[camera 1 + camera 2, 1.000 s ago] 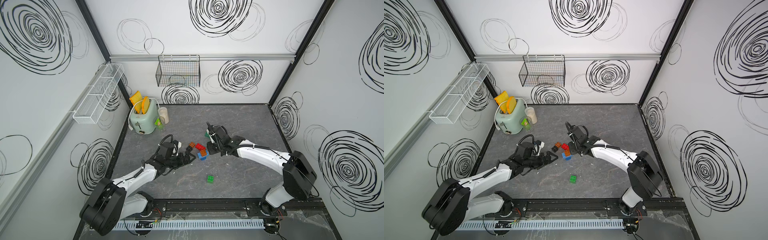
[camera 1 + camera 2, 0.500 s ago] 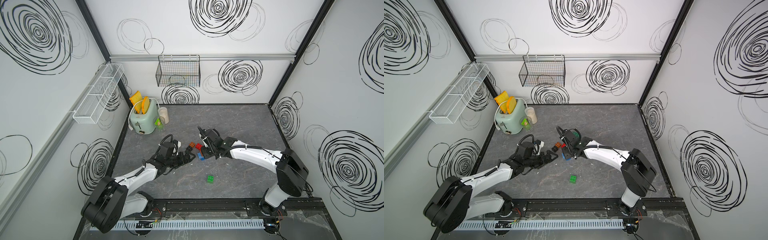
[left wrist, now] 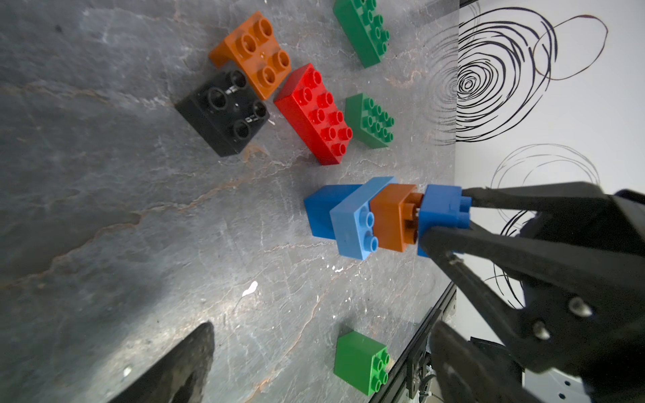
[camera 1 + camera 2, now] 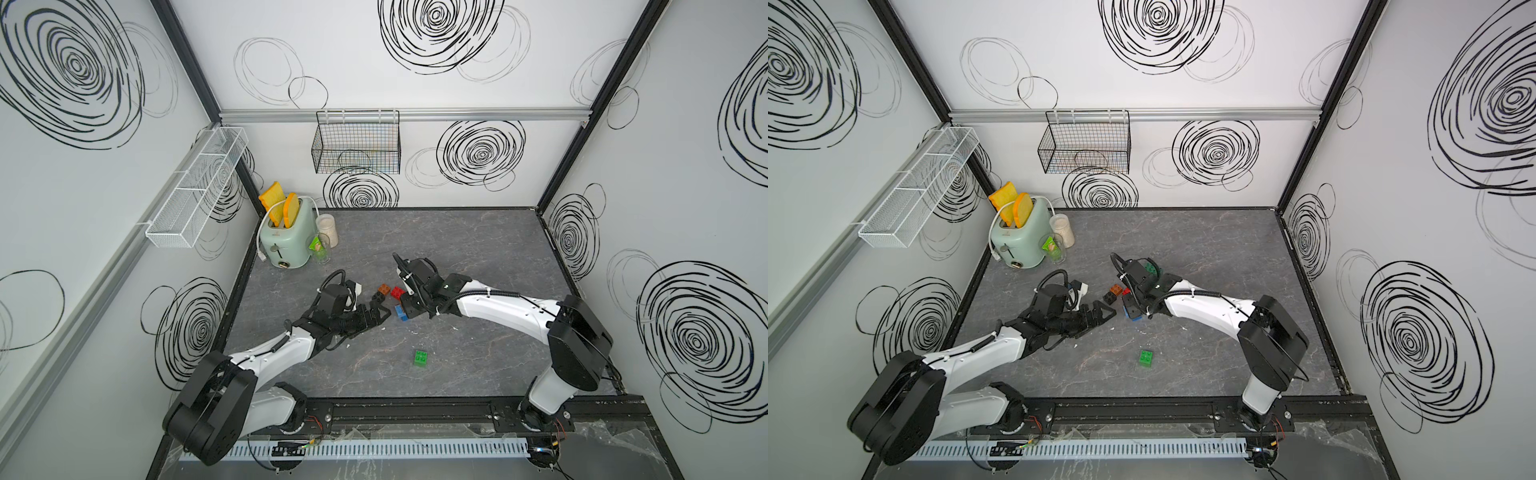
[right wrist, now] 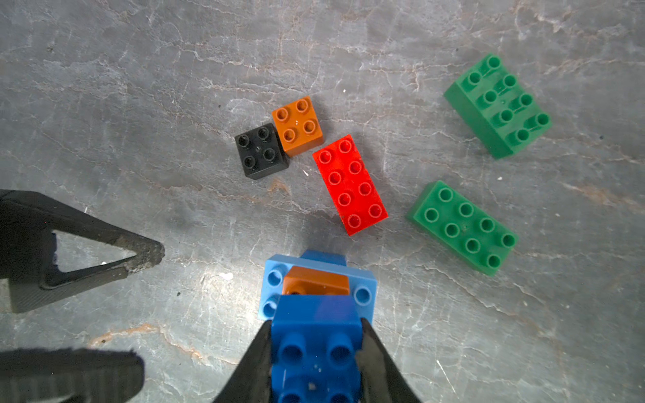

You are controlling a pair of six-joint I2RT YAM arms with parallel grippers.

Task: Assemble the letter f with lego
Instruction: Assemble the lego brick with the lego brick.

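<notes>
A gap shows above the orange brick's studs in the stack, so next my right gripper releases and regrips the blue square brick point(image 3: 438, 209) to seat it.
My right gripper point(image 5: 316, 324) is shut on a blue square brick point(image 5: 316, 343). That brick is held just above a stack point(image 3: 352, 218): a blue base, a light blue oblong and an orange brick point(image 3: 392, 216). A gap shows between the held brick and the orange one. My left gripper point(image 5: 145, 307) hovers open and empty above the table, left of the stack point(image 4: 401, 312). Loose lego lies behind: a black brick point(image 5: 261, 150), an orange brick point(image 5: 297, 125), a red oblong point(image 5: 350, 184) and two green oblongs point(image 5: 462, 226) point(image 5: 497, 104). A green square brick point(image 4: 421, 358) lies nearer the front.
A mint toaster point(image 4: 286, 239) with toast, a white cup point(image 4: 327, 230) and a glass point(image 4: 320, 249) stand at the back left. A black wire basket point(image 4: 356, 147) hangs on the back wall. A white mesh shelf point(image 4: 195, 195) runs along the left wall.
The right gripper has carried the blue brick leftward and toward the front, to just above the stack. The left arm has hardly moved.
</notes>
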